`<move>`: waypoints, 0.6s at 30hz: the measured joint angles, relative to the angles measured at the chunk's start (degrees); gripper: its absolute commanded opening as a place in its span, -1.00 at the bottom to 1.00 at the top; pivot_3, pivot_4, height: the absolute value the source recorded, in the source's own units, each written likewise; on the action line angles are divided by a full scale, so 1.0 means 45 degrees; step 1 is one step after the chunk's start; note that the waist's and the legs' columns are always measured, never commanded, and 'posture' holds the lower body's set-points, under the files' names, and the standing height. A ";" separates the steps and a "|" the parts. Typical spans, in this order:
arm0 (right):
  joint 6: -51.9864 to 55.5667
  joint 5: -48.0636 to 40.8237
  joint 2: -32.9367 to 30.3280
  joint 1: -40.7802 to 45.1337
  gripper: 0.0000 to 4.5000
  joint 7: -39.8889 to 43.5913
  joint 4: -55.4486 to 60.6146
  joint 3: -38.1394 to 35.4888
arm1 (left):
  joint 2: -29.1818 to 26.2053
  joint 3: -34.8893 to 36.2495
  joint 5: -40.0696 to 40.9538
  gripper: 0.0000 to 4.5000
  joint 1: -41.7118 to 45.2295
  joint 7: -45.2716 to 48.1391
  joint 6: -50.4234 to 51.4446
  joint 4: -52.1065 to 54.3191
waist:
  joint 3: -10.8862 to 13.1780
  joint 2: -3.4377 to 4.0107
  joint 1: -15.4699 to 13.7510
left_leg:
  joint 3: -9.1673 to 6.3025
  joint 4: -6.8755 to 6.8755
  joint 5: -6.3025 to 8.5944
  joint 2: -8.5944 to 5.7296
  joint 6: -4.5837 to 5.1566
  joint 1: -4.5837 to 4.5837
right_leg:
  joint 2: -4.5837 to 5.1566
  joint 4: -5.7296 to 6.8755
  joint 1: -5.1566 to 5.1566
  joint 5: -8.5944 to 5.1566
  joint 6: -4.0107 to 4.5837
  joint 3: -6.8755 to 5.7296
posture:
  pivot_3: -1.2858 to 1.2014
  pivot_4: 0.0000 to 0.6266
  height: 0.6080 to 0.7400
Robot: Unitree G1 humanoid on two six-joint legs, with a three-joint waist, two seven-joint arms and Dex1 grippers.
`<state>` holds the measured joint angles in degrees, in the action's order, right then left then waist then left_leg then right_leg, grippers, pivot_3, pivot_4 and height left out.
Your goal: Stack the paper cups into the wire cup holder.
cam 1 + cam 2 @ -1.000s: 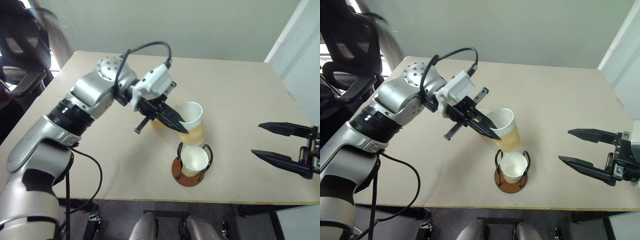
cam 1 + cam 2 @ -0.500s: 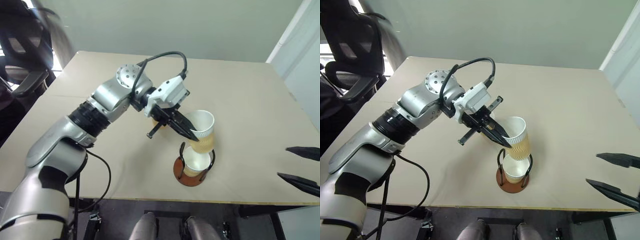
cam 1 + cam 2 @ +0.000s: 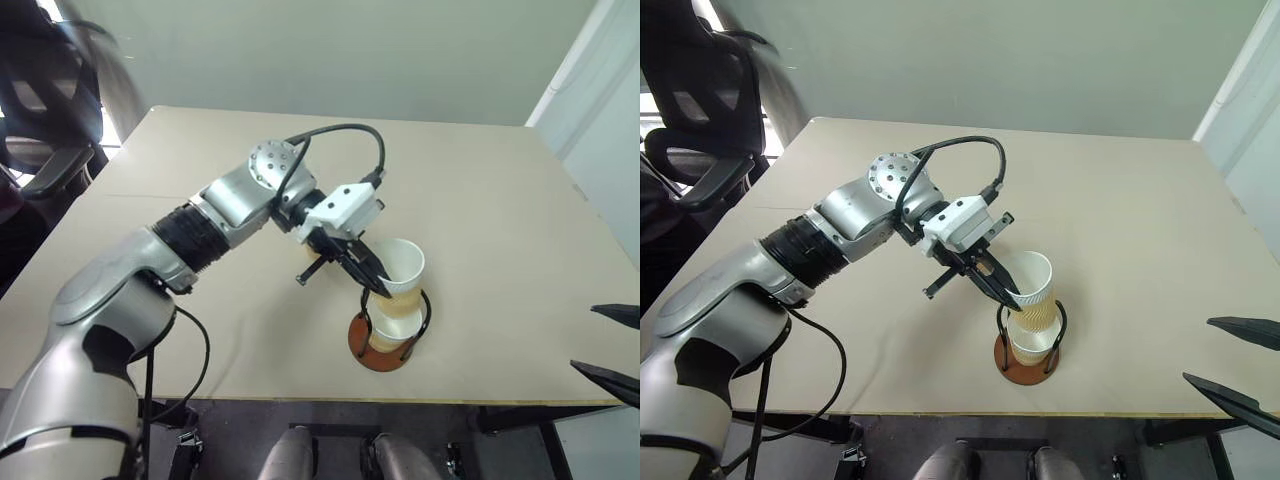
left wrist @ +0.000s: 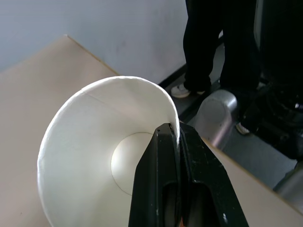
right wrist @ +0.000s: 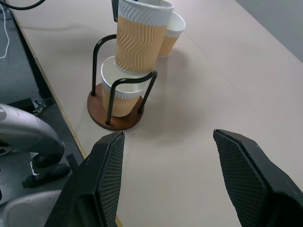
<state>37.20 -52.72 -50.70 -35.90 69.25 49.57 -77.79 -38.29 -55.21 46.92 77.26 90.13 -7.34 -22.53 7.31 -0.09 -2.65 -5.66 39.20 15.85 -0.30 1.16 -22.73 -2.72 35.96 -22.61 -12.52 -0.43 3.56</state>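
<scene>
The robot's left gripper will release the tan ribbed cup, now tilted in the second cup's mouth, inside the second cup [image 3: 389, 313] standing between the holder's black wires.
My left gripper [image 3: 378, 285] is shut on the rim of a paper cup [image 3: 405, 275], one finger inside [image 4: 163, 156] and one outside. The tan ribbed cup tilts slightly, and its bottom sits between the black wires of the wire cup holder [image 5: 118, 124], in the mouth of a second cup [image 5: 120, 97] standing there. A third cup [image 5: 171, 28] stands on the table just behind the holder. My right gripper [image 3: 585, 338] hangs open and holds nothing at the right edge, well apart from the holder.
The holder stands close to the table's front edge [image 3: 300, 398]. A black office chair [image 3: 40, 100] is beyond the table's back left corner. Bare tabletop [image 3: 480, 200] stretches behind and to the right of the cups.
My left gripper has carried the cup right and down, from beside the holder to between its wires. My right gripper has drawn back toward the right edge.
</scene>
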 measured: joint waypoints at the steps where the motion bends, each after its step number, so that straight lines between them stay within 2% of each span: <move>1: -0.0019 -0.0008 0.0001 -0.0011 0.35 -0.0073 0.0035 0.0000 | 0.0031 -0.0064 0.0000 -0.98 0.0000 0.0000 -0.0068 -0.0072 | 0.0000 0.0000 0.0001 | 0.0002 0.0000 0.0001 0.0000 0.0001 -0.0001 | 0.0000 0.0000 -0.0001 -0.0001 -0.0001 0.0000 | 0.03 -0.52 1.00; 18: -0.0144 -0.0249 0.0003 -0.0257 0.35 -0.0973 0.0382 0.0102 | 0.0177 -0.0940 0.0063 -0.98 0.0026 0.0002 -0.0640 -0.0649 | 0.0000 0.0000 -0.0004 | 0.0016 0.0001 0.0010 0.0000 0.0012 -0.0003 | 0.0000 -0.0003 -0.0001 -0.0009 -0.0016 0.0012 | 0.03 -0.52 1.00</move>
<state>36.55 -53.84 -50.69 -37.06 64.87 51.29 -77.34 -37.50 -59.44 47.21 77.38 90.14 -10.22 -25.45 7.31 -0.09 -2.67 -5.59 39.21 15.90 -0.30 1.22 -22.74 -2.72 35.94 -22.61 -12.56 -0.50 3.62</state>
